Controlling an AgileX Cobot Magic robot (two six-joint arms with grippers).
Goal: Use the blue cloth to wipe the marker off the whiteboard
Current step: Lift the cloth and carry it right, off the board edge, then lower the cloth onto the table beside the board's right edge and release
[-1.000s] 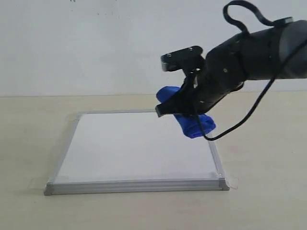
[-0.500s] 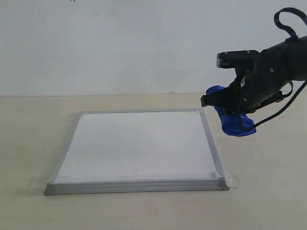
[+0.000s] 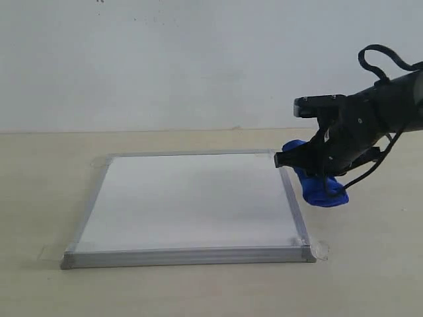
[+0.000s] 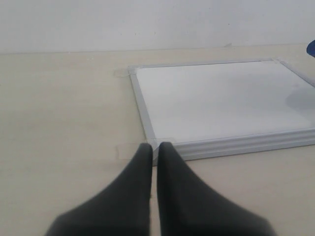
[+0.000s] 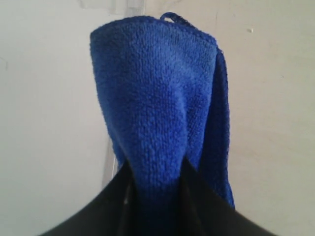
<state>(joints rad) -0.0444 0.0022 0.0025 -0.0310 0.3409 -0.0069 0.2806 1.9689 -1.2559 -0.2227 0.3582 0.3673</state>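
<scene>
My right gripper should release the blue cloth so that it is on the table [image 3: 315,198] against the nearby short edge of the whiteboard.
The whiteboard [image 3: 192,198] lies flat on the table, silver-framed, and its white face shows no marker lines in any view. My right gripper [image 3: 316,173] hangs just off the board's right edge, shut on the blue cloth [image 3: 316,181], a bright fuzzy bundle that droops below the fingers. The right wrist view is filled by the blue cloth [image 5: 157,108], pinched between the two dark fingers, with the board's frame [image 5: 110,162] beside it. My left gripper [image 4: 154,147] is shut and holds nothing, well away from the whiteboard, out of the exterior view [image 4: 216,101].
The beige table [image 3: 39,172] runs to a plain white wall behind. Clear tape tabs [image 3: 320,251] stick out at the board's corners. A black cable [image 3: 380,56] loops above the right arm.
The right gripper carried the blue cloth rightward from over the board's far right part to beyond its right edge, then lowered slightly. The left gripper is not seen earlier.
</scene>
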